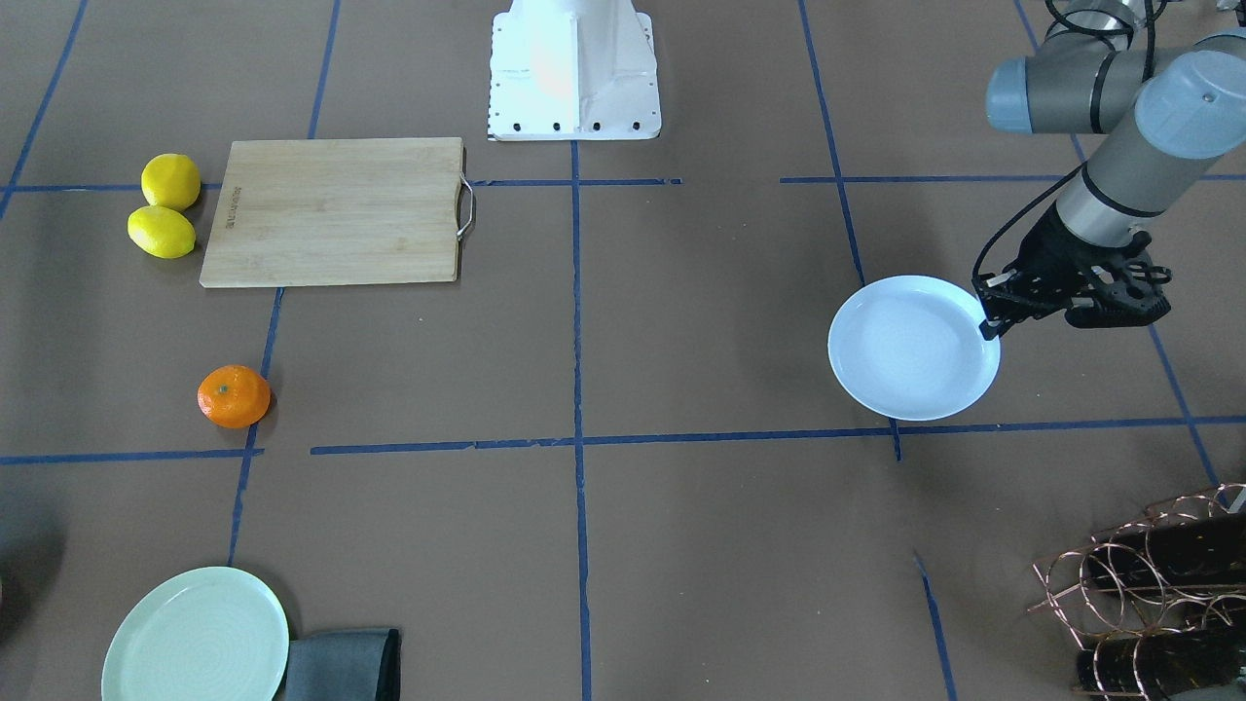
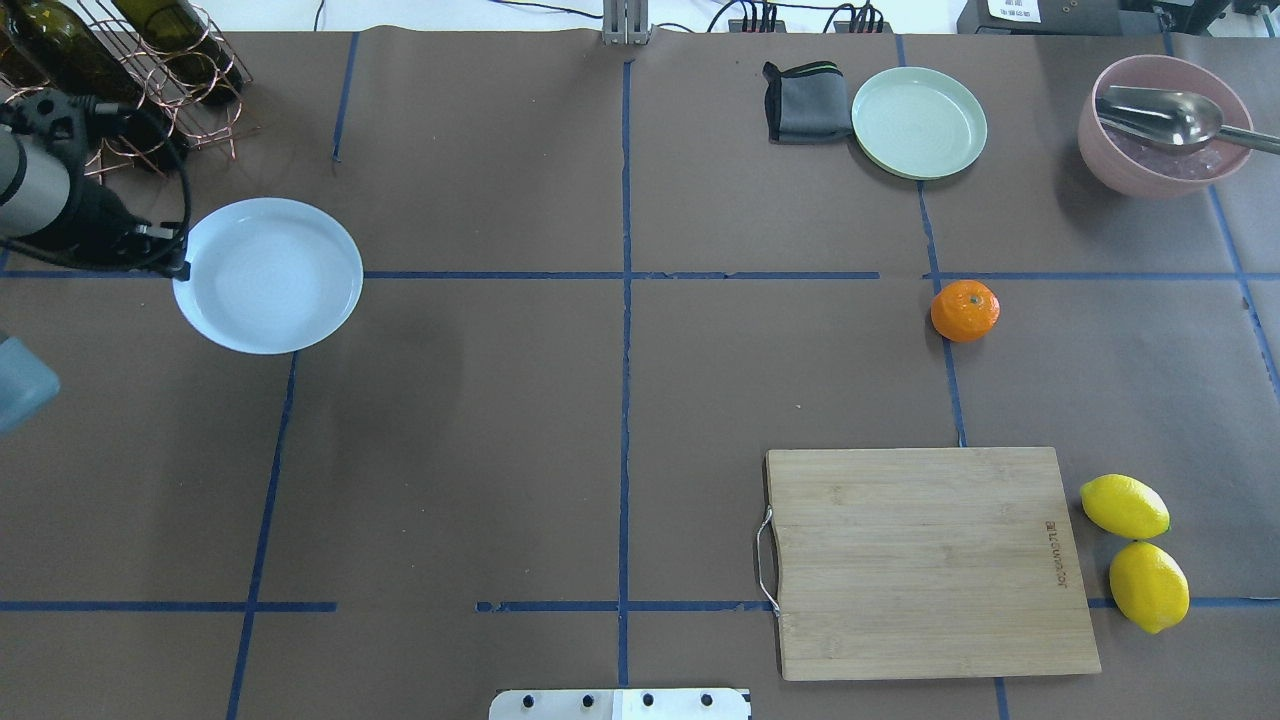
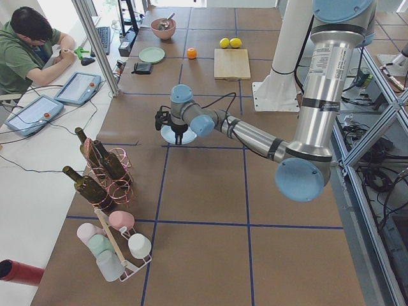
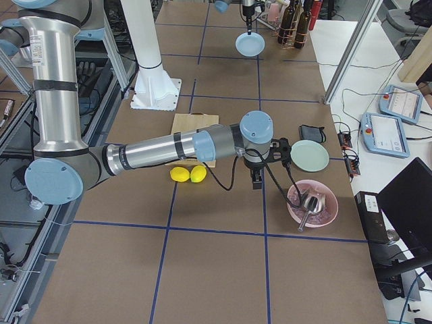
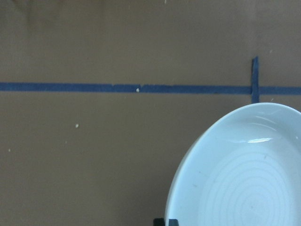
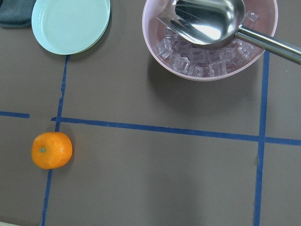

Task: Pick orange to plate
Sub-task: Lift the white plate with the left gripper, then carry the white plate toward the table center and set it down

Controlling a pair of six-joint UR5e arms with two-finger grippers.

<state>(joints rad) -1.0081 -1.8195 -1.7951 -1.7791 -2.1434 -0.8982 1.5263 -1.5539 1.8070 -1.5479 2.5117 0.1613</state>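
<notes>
My left gripper is to let go of the pale bluish-white plate on the blue tape line (image 1: 575,349), between the orange and the spot where the plate is at present.
The orange (image 2: 964,310) lies alone on the brown table, right of centre in the overhead view, and shows at the lower left of the right wrist view (image 6: 51,150). Far across the table is the pale bluish-white plate (image 2: 268,275), also in the front view (image 1: 913,348). My left gripper (image 1: 989,326) is shut on its rim, and the plate seems to hang slightly above the table (image 4: 250,44). My right gripper (image 4: 258,179) shows only in the right side view, high over the orange's area. I cannot tell its state.
A wooden cutting board (image 2: 930,560) with two lemons (image 2: 1135,550) beside it lies near the robot's right. A pale green plate (image 2: 919,122), grey cloth (image 2: 803,102) and pink bowl of ice with a scoop (image 2: 1165,125) stand at the back right. A bottle rack (image 2: 130,60) is behind the left gripper.
</notes>
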